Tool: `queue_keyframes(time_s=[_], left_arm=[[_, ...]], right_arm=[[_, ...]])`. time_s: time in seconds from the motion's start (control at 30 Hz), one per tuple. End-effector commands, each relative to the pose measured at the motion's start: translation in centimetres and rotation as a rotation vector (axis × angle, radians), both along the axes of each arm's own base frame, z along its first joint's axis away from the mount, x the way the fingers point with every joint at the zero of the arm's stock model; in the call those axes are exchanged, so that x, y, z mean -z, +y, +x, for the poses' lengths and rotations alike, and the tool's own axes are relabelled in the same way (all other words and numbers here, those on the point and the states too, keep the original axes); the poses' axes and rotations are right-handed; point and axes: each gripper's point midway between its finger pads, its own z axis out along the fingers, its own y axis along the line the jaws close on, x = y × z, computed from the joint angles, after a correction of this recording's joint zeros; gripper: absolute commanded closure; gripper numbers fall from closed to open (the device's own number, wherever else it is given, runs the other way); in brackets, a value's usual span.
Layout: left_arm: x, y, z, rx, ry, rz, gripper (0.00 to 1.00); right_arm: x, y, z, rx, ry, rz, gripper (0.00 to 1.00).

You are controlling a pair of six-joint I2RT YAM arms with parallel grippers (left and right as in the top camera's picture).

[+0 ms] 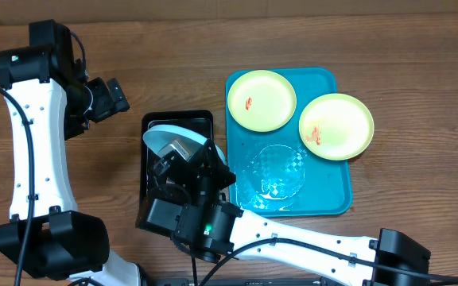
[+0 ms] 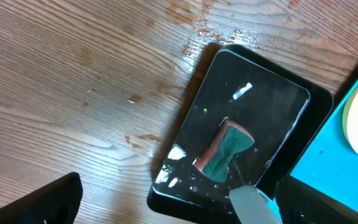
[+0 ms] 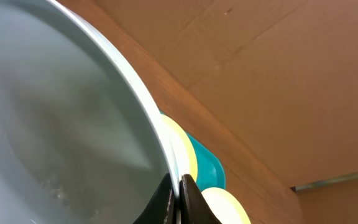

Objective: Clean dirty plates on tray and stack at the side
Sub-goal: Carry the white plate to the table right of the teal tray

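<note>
The robot's right gripper will set the pale plate down on the bare table (image 1: 402,158) beside the smeared plate overhanging the tray's rim. The pale plate is now tilted over the black tray.
The turquoise tray (image 1: 332,199) lies right of centre with a wet patch (image 1: 277,171) on it. One yellow-green plate (image 1: 261,99) with a red smear sits at the tray's back left. A second smeared plate (image 1: 336,125) overhangs its right rim. My right gripper (image 1: 185,152) is shut on the rim of a third plate (image 1: 159,135), which looks pale whitish and is held tilted over the black tray (image 1: 177,119). In the right wrist view the fingers (image 3: 179,190) pinch that plate's rim (image 3: 73,124). My left gripper (image 1: 108,94) is open and empty, up and left of the black tray.
In the left wrist view a green and reddish sponge (image 2: 225,152) lies on the wet black tray (image 2: 260,99), and the open fingers (image 2: 182,202) frame it. Bare wooden table (image 2: 73,81) lies to the left. A cardboard wall (image 3: 278,74) stands behind.
</note>
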Motion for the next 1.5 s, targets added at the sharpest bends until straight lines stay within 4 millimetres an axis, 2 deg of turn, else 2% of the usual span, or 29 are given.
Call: queue_keyframes(time_s=[0.0, 0.93, 0.97, 1.07, 1.1, 1.2, 1.23, 1.3, 1.33, 1.4, 1.47], left_arm=[[-0.9, -0.2, 0.2, 0.021, -0.034, -0.001, 0.0], [-0.9, -0.2, 0.2, 0.021, -0.034, -0.001, 0.0], [-0.9, -0.2, 0.2, 0.021, -0.034, -0.001, 0.0], [-0.9, -0.2, 0.2, 0.021, -0.034, -0.001, 0.0], [-0.9, -0.2, 0.2, 0.021, -0.034, -0.001, 0.0], [-0.9, -0.2, 0.2, 0.021, -0.034, -0.001, 0.0], [-0.9, -0.2, 0.2, 0.021, -0.034, -0.001, 0.0], [-0.9, -0.2, 0.2, 0.021, -0.034, -0.001, 0.0], [-0.9, -0.2, 0.2, 0.021, -0.034, -0.001, 0.0], [-0.9, -0.2, 0.2, 0.021, -0.034, -0.001, 0.0], [-0.9, -0.2, 0.2, 0.021, -0.034, -0.001, 0.0]], right_arm=[[-2.0, -0.2, 0.0, 0.018, -0.048, 0.036, 0.96], [-2.0, -0.2, 0.1, 0.02, -0.049, 0.038, 0.96], [-2.1, -0.3, 0.3, 0.029, -0.05, 0.051, 0.96], [-1.2, -2.1, 2.6, 0.129, -0.024, 0.196, 0.96], [0.8, -2.8, 4.3, 0.162, 0.102, 0.305, 0.96], [4.5, -1.8, 5.4, 0.123, 0.461, 0.53, 0.96], [4.9, -1.3, 5.4, 0.099, 0.562, 0.589, 0.96], [4.3, -1.5, 5.7, 0.065, 0.724, 0.713, 0.96], [3.4, -2.1, 6.2, 0.057, 0.773, 0.776, 0.96], [1.7, -3.7, 7.1, 0.051, 0.82, 0.875, 0.96], [-0.4, -6.3, 8.6, 0.059, 0.824, 0.977, 0.96]])
